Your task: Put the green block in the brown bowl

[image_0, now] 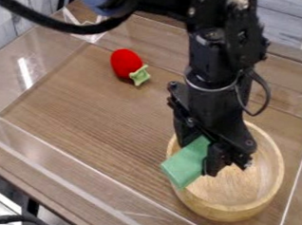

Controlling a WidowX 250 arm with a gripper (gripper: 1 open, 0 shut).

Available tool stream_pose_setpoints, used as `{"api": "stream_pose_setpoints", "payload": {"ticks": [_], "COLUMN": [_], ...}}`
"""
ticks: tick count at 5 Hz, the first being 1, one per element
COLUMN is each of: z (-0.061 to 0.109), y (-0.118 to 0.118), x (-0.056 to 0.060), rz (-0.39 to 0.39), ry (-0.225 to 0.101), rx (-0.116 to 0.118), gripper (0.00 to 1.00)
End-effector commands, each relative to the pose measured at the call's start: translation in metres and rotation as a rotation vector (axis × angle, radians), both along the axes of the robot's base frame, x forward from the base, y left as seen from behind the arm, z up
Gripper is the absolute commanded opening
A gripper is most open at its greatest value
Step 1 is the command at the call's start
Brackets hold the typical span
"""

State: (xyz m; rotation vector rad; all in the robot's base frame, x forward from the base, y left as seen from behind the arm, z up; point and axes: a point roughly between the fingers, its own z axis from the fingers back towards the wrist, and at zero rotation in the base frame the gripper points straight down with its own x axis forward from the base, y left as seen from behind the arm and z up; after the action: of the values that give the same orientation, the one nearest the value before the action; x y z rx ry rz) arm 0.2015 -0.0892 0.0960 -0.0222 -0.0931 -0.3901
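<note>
Next, I release the green block, which now hangs over the bowl, on the middle of the brown bowl's bottom (223, 174).
My gripper (210, 162) points straight down and is shut on the green block (186, 166), a flat mid-green bar that sticks out to the left of the black fingers. The block hangs over the left inner part of the brown bowl (264, 189), a wide light-brown wooden bowl at the lower right. The arm's black body hides the bowl's far rim. I cannot tell whether the block touches the bowl.
A red round object (126, 61) with a small pale green bit (141, 76) lies on the wooden tabletop (78, 118) at the upper left. Clear plastic walls edge the table at the left and front.
</note>
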Motion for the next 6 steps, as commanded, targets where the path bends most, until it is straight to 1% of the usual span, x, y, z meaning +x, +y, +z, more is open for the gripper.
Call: {"api": "stream_pose_setpoints", "payload": {"ticks": [1,2,3,4,5,6], "z": [0.009,0.011,0.012,-0.002,-0.016,-0.012], "y": [-0.002,0.003,0.009,0.008,0.01,0.019], "x": [-0.001,-0.003,-0.004,-0.006,-0.005,-0.002], "rz": [0.023,0.126,0.204,0.191,0.16,0.159], "ry": [-0.04,-0.035,-0.025,-0.011,0.001,0.004], "rx": [-0.027,-0.037,-0.046,-0.055,-0.06,-0.06], "gripper": [0.0,0.0,0.0,0.0,0.0,0.0]}}
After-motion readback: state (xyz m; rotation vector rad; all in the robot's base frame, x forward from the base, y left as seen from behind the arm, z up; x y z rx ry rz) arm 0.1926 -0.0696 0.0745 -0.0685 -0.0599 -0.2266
